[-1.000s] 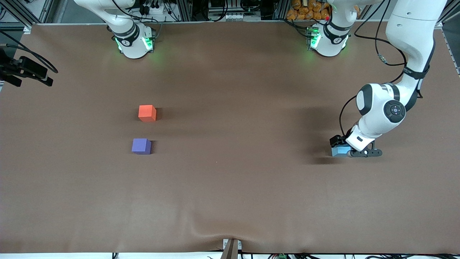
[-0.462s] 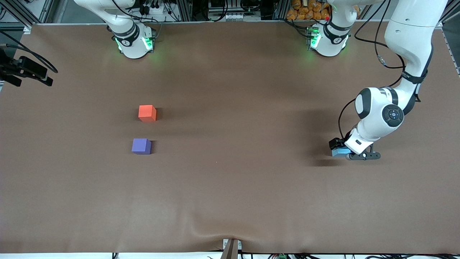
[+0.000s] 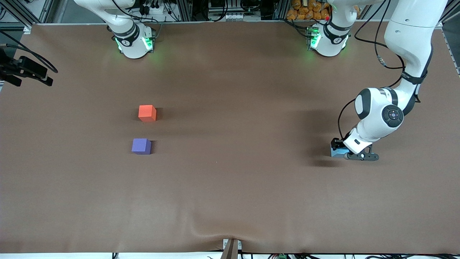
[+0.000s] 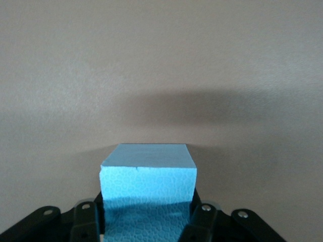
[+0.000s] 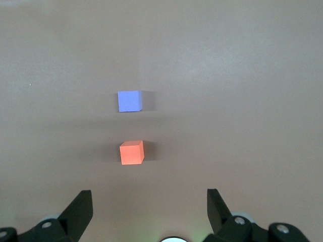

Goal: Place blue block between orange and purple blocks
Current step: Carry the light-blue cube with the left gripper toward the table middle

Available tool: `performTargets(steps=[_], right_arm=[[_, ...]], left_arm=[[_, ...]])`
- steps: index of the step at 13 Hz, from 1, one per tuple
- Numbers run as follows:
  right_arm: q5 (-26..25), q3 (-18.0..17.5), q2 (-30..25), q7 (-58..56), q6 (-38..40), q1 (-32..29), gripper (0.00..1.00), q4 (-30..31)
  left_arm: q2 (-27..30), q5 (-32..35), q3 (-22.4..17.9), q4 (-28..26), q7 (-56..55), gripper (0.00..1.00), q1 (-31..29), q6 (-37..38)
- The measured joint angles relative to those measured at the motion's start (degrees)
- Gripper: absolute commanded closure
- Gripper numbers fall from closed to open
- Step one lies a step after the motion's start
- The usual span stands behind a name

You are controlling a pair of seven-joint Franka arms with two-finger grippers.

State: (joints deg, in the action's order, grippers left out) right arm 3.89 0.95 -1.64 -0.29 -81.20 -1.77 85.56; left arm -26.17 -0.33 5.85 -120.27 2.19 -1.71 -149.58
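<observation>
My left gripper is holding the blue block, which is already above the brown table. It will let go of it on the table, a few block widths [image 3: 202,121] short of the orange block.
The blue block [image 3: 335,152] rests on the brown table toward the left arm's end. My left gripper [image 3: 340,151] is down at it, fingers against two of its sides; in the left wrist view the block [image 4: 148,169] fills the gap between the fingers of the gripper [image 4: 148,222]. The orange block [image 3: 147,113] and the purple block [image 3: 141,146] lie toward the right arm's end, the purple one nearer the front camera, a gap between them. My right gripper [image 5: 150,201] is open and empty, high above them; its view shows the orange [image 5: 131,152] and purple [image 5: 129,101] blocks.
The two arm bases [image 3: 134,41] [image 3: 327,39] stand at the table's back edge. My black right gripper juts over the table's edge at the right arm's end. The brown mat has a wrinkle [image 3: 215,232] at its front edge.
My left arm's wrist has shifted slightly toward the table's middle and settled lower around the blue block. The orange and purple blocks have not moved.
</observation>
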Motion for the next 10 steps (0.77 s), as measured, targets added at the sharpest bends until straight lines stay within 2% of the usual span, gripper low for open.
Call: performTargets(steps=[3,6,8,10], right_arm=[[0.0,0.02,0.0,0.0,0.0,-0.05,0.0,0.0],[0.0,0.01,0.0,0.0,0.01,-0.06,0.0,0.0],[0.0,0.01,0.0,0.0,0.01,-0.07,0.0,0.0],[0.01,-0.01,0.0,0.0,0.01,-0.07,0.0,-0.01]], left_arm=[[1.46,0.0,0.99,3.14,0.37,1.0,3.51,5.24],[3.34,0.0,4.73,8.76,-1.78,1.0,5.83,14.0],[3.46,0.0,7.46,11.84,-6.12,1.0,7.39,16.45],[2.33,0.0,8.05,15.4,-14.17,1.0,12.02,20.12]])
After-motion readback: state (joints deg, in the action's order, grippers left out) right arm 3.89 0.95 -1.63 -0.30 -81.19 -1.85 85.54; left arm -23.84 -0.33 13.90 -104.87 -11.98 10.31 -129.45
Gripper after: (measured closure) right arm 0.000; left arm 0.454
